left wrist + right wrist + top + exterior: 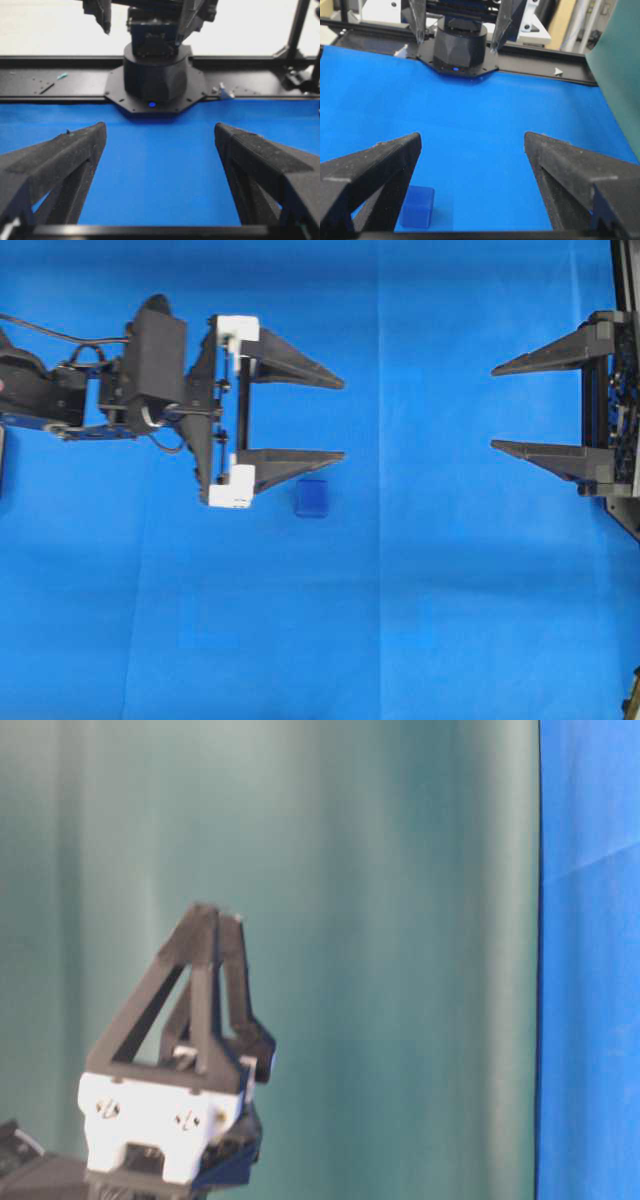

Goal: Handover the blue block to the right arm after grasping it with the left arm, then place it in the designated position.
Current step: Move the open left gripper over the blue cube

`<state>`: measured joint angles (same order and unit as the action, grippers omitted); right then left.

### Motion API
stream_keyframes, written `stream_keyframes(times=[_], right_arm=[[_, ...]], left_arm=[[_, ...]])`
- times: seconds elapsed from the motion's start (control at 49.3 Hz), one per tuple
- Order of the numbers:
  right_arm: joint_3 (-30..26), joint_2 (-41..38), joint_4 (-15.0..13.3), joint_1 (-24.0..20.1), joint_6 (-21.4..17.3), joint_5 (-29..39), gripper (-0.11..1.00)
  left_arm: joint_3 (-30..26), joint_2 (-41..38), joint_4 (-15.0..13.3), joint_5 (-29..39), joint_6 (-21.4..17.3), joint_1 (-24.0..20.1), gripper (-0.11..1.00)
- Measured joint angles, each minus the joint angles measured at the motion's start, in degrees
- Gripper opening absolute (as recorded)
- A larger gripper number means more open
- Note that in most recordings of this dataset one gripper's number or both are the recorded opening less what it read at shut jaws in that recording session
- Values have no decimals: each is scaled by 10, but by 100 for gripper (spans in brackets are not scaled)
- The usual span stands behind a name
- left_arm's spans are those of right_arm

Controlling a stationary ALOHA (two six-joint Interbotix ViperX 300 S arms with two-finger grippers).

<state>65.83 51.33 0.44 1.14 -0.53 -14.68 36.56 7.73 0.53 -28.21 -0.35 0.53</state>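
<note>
The robot's left gripper needs to next close around the middle of the blue block (pixel 311 499), with one finger on each of two opposite sides of the block.
The blue block (pixel 312 498) lies on the blue cloth (pixel 400 620), just below and beside the lower finger of my left gripper (pixel 343 420). That gripper, with white blocks at its finger bases, points right and stands open with nothing between its fingers. Its wrist view shows only cloth between the fingers of the left gripper (pixel 159 131); the block is out of that view. My right gripper (pixel 493 408) faces it from the right edge, open and empty. In the right wrist view the blue block (pixel 417 206) sits low, beside the left finger of the right gripper (pixel 472 137).
A black arm base (pixel 157 75) and a black rail stand past the cloth's far edge in the left wrist view. In the right wrist view, the other arm base (pixel 460 45) stands past that edge. A green backdrop (pixel 400 920) fills the table-level view behind the left gripper (pixel 220 915).
</note>
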Motion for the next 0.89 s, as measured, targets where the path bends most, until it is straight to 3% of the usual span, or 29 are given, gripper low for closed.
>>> stream_keyframes(times=[0.183,0.345,0.65,0.893], right_arm=[[0,0,0,1,0,0,97],[0,0,0,1,0,0,97],[0,0,-1,1,0,4,97],[0,-1,0,1,0,8,97]], left_arm=[[-6,-3,0,40,11,-3,93],[-25,-5,0,116,24,0,93],[-105,-30,0,342,41,6,93],[-204,-71,0,553,42,24,93]])
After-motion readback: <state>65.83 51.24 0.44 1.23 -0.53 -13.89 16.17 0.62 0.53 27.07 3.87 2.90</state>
